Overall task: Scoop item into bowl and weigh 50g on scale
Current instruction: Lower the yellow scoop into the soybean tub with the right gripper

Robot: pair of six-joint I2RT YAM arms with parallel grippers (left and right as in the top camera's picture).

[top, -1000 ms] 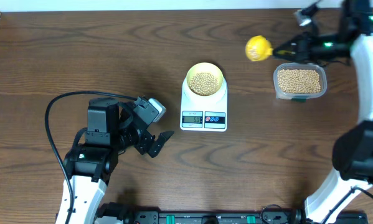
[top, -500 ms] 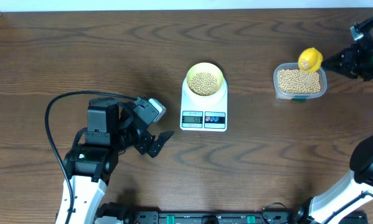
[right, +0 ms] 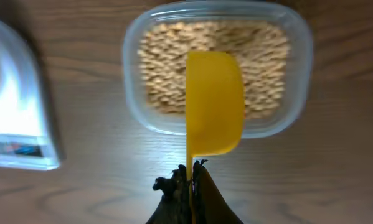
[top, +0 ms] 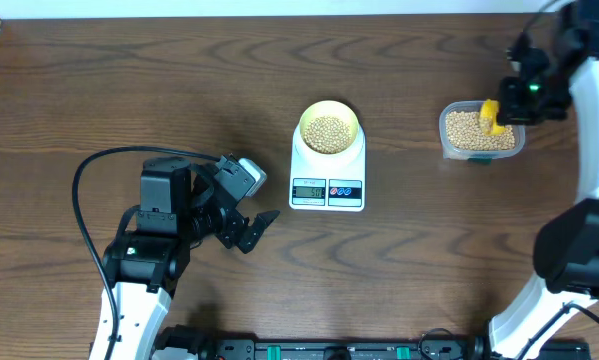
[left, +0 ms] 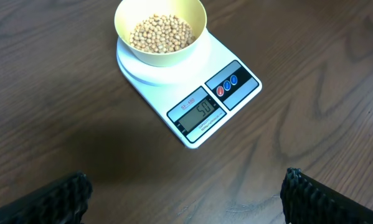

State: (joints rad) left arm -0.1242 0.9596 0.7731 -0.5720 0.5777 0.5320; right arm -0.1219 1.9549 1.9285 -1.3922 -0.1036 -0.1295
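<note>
Next, my right gripper releases the yellow scoop, now held on edge over the tub, on the beans in the clear tub [top: 498, 137] [right: 250, 88], leaving the scoop's handle lying over the rim of the tub.
The pale yellow bowl [top: 327, 112] [left: 127, 12] stands on the white scale [top: 327, 200] [left: 174, 93], partly filled with tan beans [top: 327, 132] [left: 161, 34]. The scale's display [left: 198, 111] shows digits that look like 50. My right gripper [top: 509, 108] [right: 191, 171] is shut on the thin handle of a yellow scoop [top: 490, 116] [right: 214, 102]. It holds the scoop on edge over a clear tub [top: 446, 140] [right: 133, 56] of beans [top: 467, 130] [right: 167, 62]. My left gripper [top: 251, 205] [left: 186, 199] rests open, left of the scale, with nothing between its fingers.
A black cable [top: 89, 170] loops on the wooden table [top: 129, 80] by the left arm. The right arm's white links [top: 589, 120] run down the right edge. The tub sits right of the scale with a gap between them.
My right gripper has carried the scoop rightward from between the bowl and the tub to over the tub, and turned it on edge. The left arm, bowl and scale have not moved.
</note>
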